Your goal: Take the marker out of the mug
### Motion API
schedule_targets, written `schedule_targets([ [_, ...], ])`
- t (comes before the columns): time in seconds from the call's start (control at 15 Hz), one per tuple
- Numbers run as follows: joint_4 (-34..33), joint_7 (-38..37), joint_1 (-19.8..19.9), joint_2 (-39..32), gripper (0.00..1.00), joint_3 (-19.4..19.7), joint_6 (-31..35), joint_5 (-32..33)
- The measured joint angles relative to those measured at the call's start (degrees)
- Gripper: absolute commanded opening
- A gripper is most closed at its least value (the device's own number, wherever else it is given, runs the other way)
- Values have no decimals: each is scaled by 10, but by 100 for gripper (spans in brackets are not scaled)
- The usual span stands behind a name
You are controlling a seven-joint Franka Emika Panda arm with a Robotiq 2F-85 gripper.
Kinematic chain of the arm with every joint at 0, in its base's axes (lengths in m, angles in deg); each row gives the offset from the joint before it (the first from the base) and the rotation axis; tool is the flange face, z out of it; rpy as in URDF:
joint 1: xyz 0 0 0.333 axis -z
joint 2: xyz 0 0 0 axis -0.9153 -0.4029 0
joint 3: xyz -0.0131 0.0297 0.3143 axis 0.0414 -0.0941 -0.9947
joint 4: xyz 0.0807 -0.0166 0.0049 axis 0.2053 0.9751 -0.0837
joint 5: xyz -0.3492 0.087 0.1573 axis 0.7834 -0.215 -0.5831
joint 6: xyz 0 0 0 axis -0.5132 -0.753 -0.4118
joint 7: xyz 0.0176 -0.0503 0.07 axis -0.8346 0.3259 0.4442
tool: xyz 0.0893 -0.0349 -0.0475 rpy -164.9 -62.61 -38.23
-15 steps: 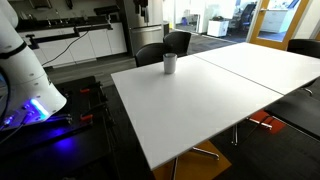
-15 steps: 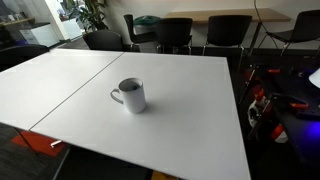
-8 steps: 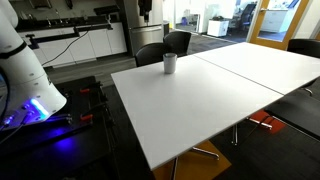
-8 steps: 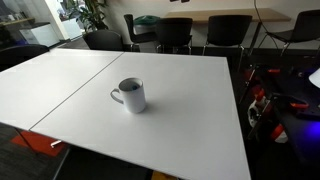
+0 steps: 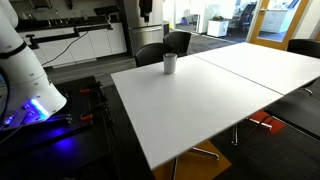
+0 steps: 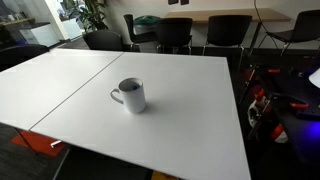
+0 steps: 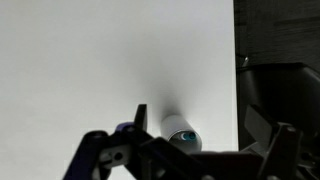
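I should close my gripper on the upper end of the marker point(image 5: 170, 55) point(image 7: 188, 136), at the opening of the mug.
The mug point(image 6: 129, 95) is a small grey-white cup standing upright on the big white table point(image 6: 180, 120). In an exterior view it stands near the table's far corner point(image 5: 170, 63). In the wrist view I look down on the mug point(image 7: 180, 130) from high above. A dark, bluish tip inside its rim looks like the marker point(image 7: 186, 137); the rest of the marker is hidden in the mug. My gripper point(image 7: 188, 148) is open, with its fingers spread to either side of the mug, well above it and touching nothing.
Black chairs point(image 6: 175, 33) stand along the far edge of the table, and one stands right behind the mug point(image 5: 160, 50). The robot base point(image 5: 25, 80) and cables are beside the table. A seam point(image 6: 70, 90) joins the two tabletops.
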Motion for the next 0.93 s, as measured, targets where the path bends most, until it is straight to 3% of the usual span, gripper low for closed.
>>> schedule_targets([
  [0.53,-41,-95,-14,-90,100,-1,90,3],
  [0.93,-86,-105,-26,-172,100,0,151,2],
])
